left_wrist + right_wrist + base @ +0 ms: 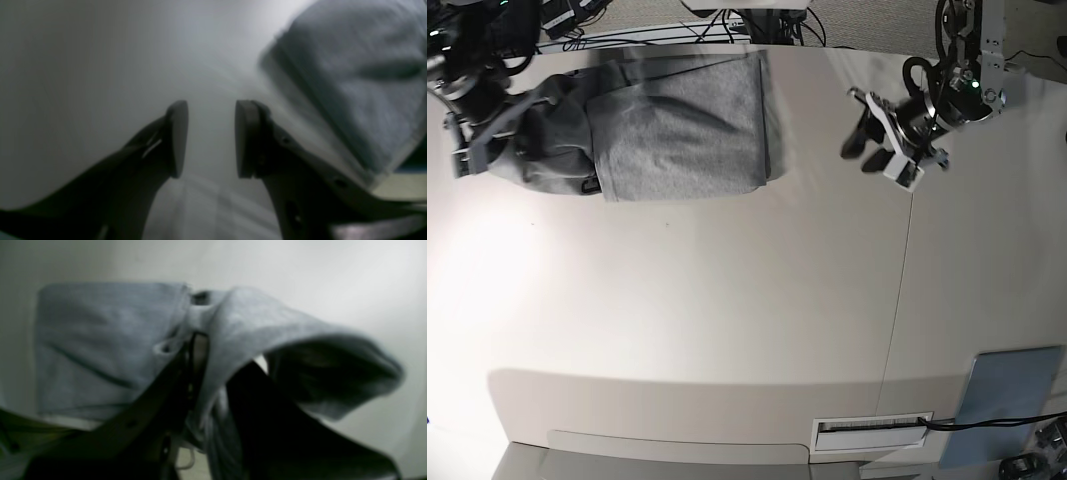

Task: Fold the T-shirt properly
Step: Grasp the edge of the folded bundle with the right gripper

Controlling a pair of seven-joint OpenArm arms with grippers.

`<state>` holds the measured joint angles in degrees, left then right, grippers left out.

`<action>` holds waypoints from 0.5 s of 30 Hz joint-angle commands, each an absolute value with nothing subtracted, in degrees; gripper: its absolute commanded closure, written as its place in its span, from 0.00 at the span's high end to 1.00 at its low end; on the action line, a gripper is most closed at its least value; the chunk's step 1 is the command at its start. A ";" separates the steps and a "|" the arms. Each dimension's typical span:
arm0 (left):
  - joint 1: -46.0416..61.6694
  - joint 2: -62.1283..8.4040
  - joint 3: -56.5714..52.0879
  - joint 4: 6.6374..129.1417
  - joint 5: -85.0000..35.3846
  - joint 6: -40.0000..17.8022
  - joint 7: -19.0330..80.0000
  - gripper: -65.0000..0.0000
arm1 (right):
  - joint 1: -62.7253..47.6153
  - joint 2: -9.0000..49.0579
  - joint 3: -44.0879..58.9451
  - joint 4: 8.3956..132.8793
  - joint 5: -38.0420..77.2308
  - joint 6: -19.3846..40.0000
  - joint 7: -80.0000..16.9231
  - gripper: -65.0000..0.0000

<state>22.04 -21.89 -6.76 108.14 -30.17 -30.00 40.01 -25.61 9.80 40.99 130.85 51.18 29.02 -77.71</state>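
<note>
The bunched fold, now held off the table, will be let go by my right gripper on top of the T-shirt's flat part (722,138) (80,340), toward its straight outer edge.
The heather-grey T-shirt (682,130) lies partly folded at the table's far left, plain side up; no lettering shows. My right gripper (469,150) is at its left end, shut on a bunched fold of the cloth and holding it off the table. In the right wrist view the T-shirt (100,346) drapes over the gripper (200,350) and hides the fingertips. My left gripper (859,143) is open and empty above bare table, to the right of the shirt. In the left wrist view the gripper (211,138) has its pads apart, with the T-shirt's edge (350,83) at upper right.
The white table (727,320) has a thin seam (897,300) running front to back on the right. A blue-grey pad (1007,402) lies at the front right corner, with a white slotted plate (872,430) beside it. Cables (677,25) lie behind the table.
</note>
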 commanded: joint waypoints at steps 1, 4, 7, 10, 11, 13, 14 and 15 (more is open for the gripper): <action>21.89 -21.87 -6.92 107.55 -32.27 -31.40 38.92 0.36 | -26.44 9.19 39.44 134.32 52.01 29.19 -75.79 0.00; 21.91 -20.62 -6.90 103.39 -33.36 -33.82 38.94 0.36 | -28.12 5.04 31.46 135.00 48.71 28.10 -72.62 0.00; 22.09 -19.42 -6.87 100.55 -34.81 -36.82 39.11 0.36 | -28.10 2.39 21.12 135.00 42.15 26.76 -72.14 0.00; 22.09 -17.96 -6.87 98.98 -34.65 -37.56 39.27 0.36 | -28.10 1.43 9.85 135.00 33.67 24.49 -68.40 0.00; 22.09 -17.56 -6.87 98.96 -34.54 -37.58 39.62 0.36 | -28.08 1.43 6.17 135.00 30.20 23.49 -66.96 0.00; 22.04 -16.80 -6.87 98.96 -34.54 -37.60 39.79 0.36 | -28.08 1.43 -0.78 135.00 22.68 21.41 -63.92 0.00; 22.04 -16.67 -6.87 98.96 -34.59 -37.60 39.79 0.36 | -28.08 1.43 -3.88 135.00 19.49 20.38 -62.46 0.00; 22.06 -16.69 -6.87 98.96 -34.57 -37.60 39.83 0.36 | -28.08 1.43 -6.81 135.00 16.75 19.20 -61.12 0.00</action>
<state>22.13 -16.32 -6.72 97.97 -33.69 -37.19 40.64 -28.10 1.30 -6.94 133.97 15.14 18.81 -62.94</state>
